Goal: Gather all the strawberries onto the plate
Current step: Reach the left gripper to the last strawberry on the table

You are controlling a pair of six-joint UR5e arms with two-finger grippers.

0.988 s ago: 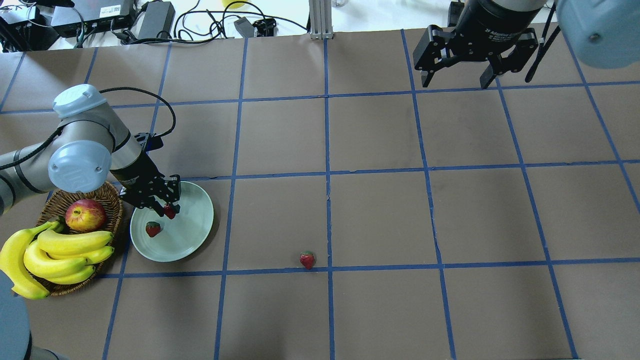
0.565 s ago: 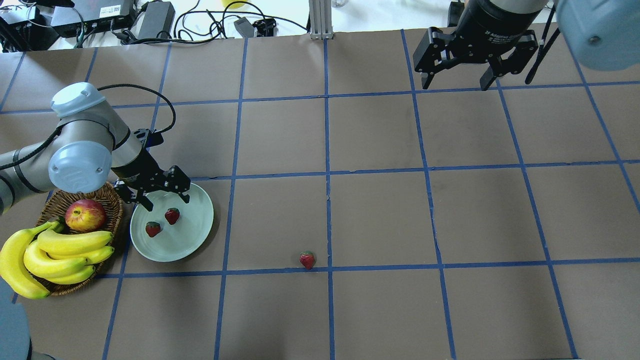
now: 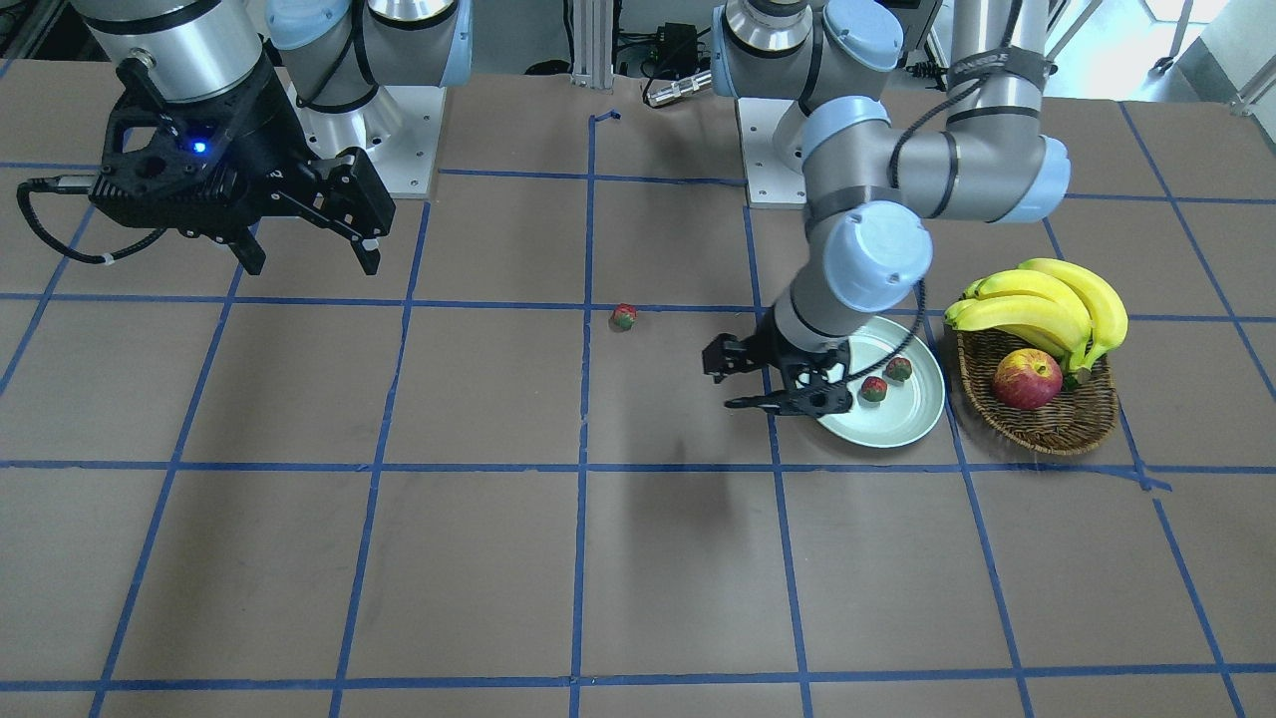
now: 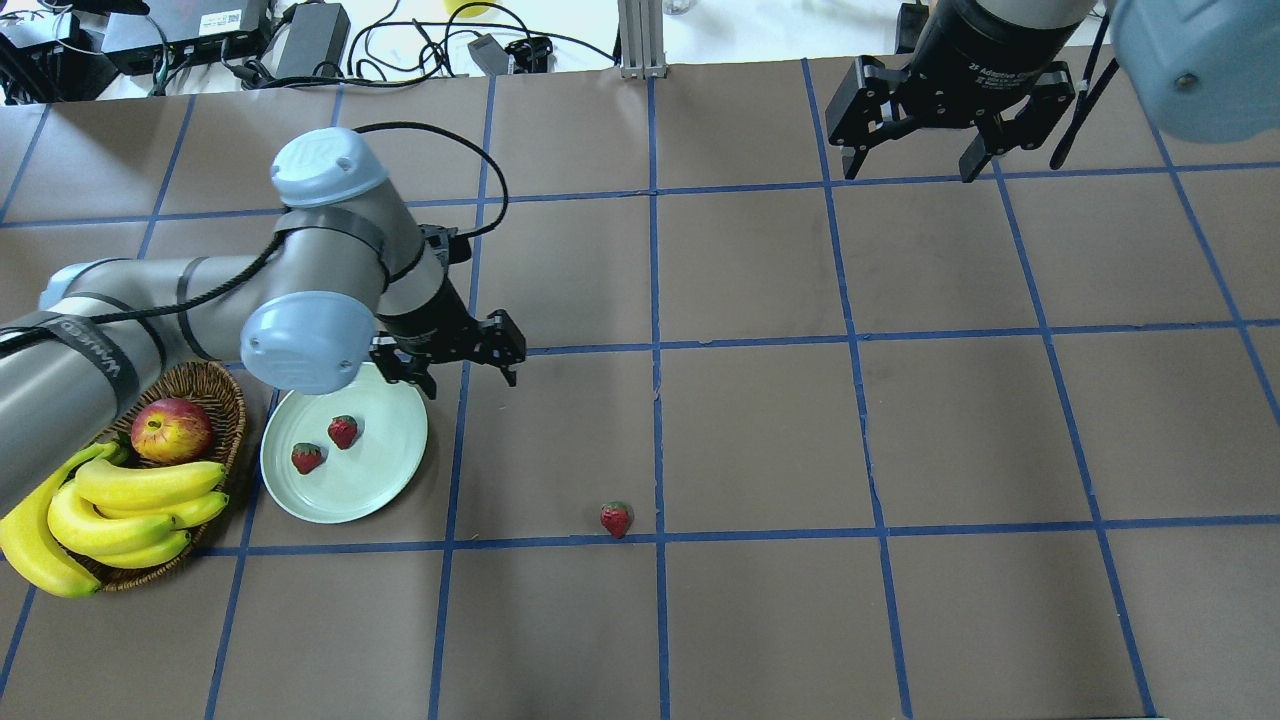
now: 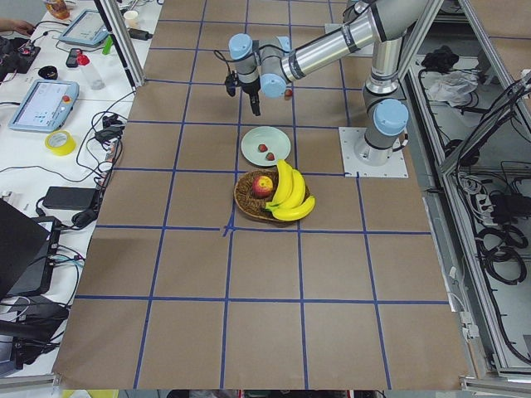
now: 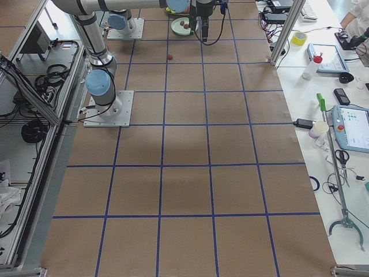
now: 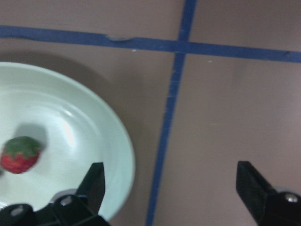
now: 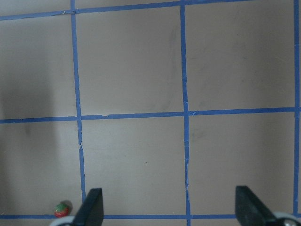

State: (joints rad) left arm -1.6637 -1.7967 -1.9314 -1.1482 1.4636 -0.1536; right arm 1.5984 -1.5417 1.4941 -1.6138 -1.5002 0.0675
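Note:
Next, my left gripper closes on the sides of the loose strawberry (image 3: 623,318) by the blue tape line, because it is still outside the pale green plate.
Two strawberries (image 4: 343,432) (image 4: 306,458) lie inside the pale green plate (image 4: 350,490). A third strawberry (image 4: 616,519) rests on the brown table by a blue tape line, right of the plate. My left gripper (image 4: 468,378) hangs open and empty just past the plate's far-right rim. The left wrist view shows the plate (image 7: 99,141) with one strawberry (image 7: 19,154) at its left. My right gripper (image 4: 910,165) hovers open and empty, high at the far right; its wrist view catches the loose strawberry (image 8: 61,209) at bottom left.
A wicker basket (image 4: 222,385) with an apple (image 4: 170,430) and bananas (image 4: 120,500) stands directly left of the plate. Cables and electronics (image 4: 300,40) line the table's far edge. Blue tape lines grid the brown table.
My left gripper opened and let a strawberry go into the plate, then swung right, off the plate to its far-right rim. The right gripper has barely moved.

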